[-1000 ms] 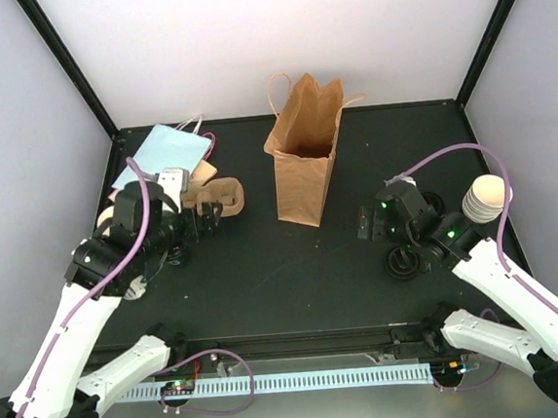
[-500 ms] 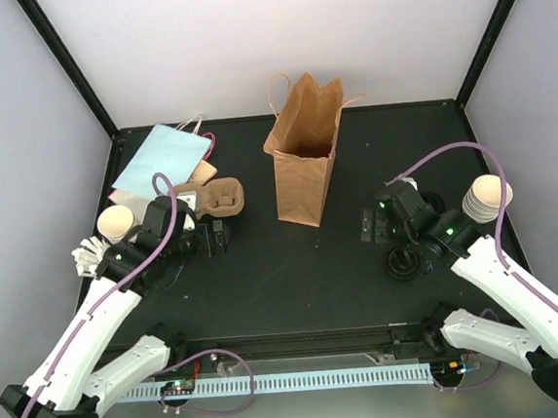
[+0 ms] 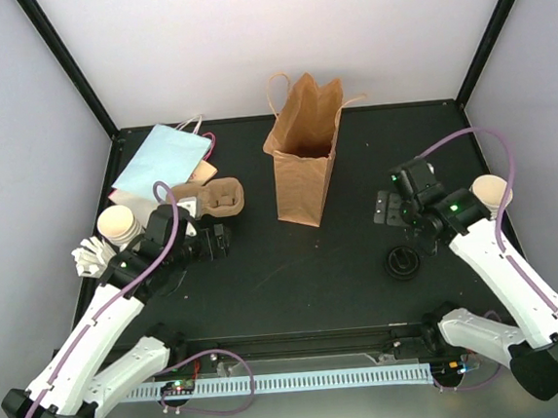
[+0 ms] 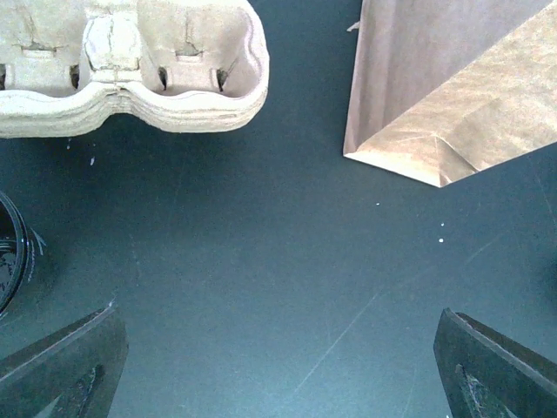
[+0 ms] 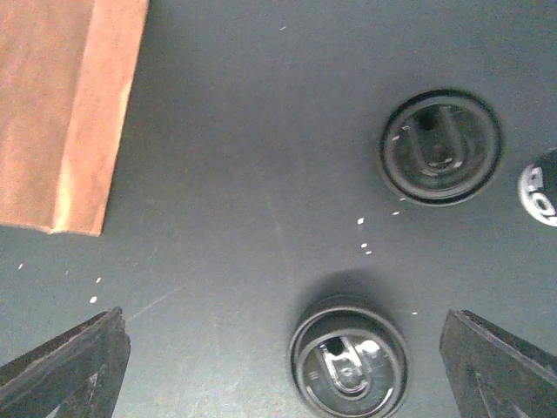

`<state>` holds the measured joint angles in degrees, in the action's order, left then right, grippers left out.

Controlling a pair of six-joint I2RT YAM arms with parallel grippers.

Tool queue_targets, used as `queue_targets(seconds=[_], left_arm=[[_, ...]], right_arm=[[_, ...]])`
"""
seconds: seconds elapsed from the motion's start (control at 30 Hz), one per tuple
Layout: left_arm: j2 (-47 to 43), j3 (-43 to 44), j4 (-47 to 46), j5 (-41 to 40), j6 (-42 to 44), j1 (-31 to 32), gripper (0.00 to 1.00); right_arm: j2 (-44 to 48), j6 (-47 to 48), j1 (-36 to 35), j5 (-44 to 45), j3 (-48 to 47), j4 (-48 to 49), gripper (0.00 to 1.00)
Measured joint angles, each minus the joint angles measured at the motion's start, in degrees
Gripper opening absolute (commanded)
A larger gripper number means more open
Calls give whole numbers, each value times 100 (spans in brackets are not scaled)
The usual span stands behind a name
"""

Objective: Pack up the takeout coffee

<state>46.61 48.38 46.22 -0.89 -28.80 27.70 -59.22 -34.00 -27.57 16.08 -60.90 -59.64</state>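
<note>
I will next move my right gripper to the paper cups beside the black lids and close it on the top cup's rim (image 3: 475,188), facing the brown bag.
The open brown bag (image 3: 304,158) stands upright at mid-table and also shows in the left wrist view (image 4: 461,87) and the right wrist view (image 5: 61,113). A stack of paper cups (image 3: 116,224) stands at the left and another (image 3: 491,193) at the right. Two black lids (image 5: 440,146) (image 5: 349,361) lie flat on the table; one shows in the top view (image 3: 402,262). My left gripper (image 3: 217,242) (image 4: 278,374) is open and empty over bare table, near the cardboard cup carrier (image 3: 214,197) (image 4: 130,70). My right gripper (image 3: 387,209) (image 5: 283,370) is open and empty above the near lid.
A flat pale-blue bag (image 3: 162,159) lies at the back left. A white bundle (image 3: 91,255) lies by the left cups. A black rim (image 4: 9,252) shows at the left edge of the left wrist view. Walls enclose the table on three sides.
The left gripper has moved from over the carrier toward the near side. The right gripper has drawn back and to the right, hiding the far lid in the top view.
</note>
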Motion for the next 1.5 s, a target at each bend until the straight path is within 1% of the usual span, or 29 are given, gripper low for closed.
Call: queue_targets(seconds=[0.17,0.3,0.47,0.63,0.8,0.93,1.17,1.27,1.37,1.43,1.5], left_arm=[[-17,-11,-7,28,-68,0,99],[-94,-15,-4,153,-59,0,99],[-236,-142,-63,472,24,0,99],[-236,-201,-153,955,166,0,99],[-258,-284,-345,990,363,0,99],[-278,-295,-479,828,590,0,99],[-59,-369,-841,693,920,-24,99],[210,-372,-905,791,1003,-42,99],[420,-372,-984,966,1071,-48,99],[597,-352,-981,1062,1130,-52,99],[789,-299,-944,1145,1178,-61,99]], right_arm=[[162,181,811,-68,-199,-240,100],[302,192,1169,-79,-334,-511,100],[149,142,1198,-52,-758,-1001,100],[94,111,1198,-127,-863,-1113,100],[597,188,1198,-365,-356,-828,100],[896,227,1198,-481,-120,-621,100],[704,369,1198,-455,-94,-92,100],[529,385,1279,-343,-140,-101,97],[140,511,1803,-479,-442,-247,87],[-195,588,2297,-592,-686,-319,84],[-426,669,2634,-584,-820,-365,83]])
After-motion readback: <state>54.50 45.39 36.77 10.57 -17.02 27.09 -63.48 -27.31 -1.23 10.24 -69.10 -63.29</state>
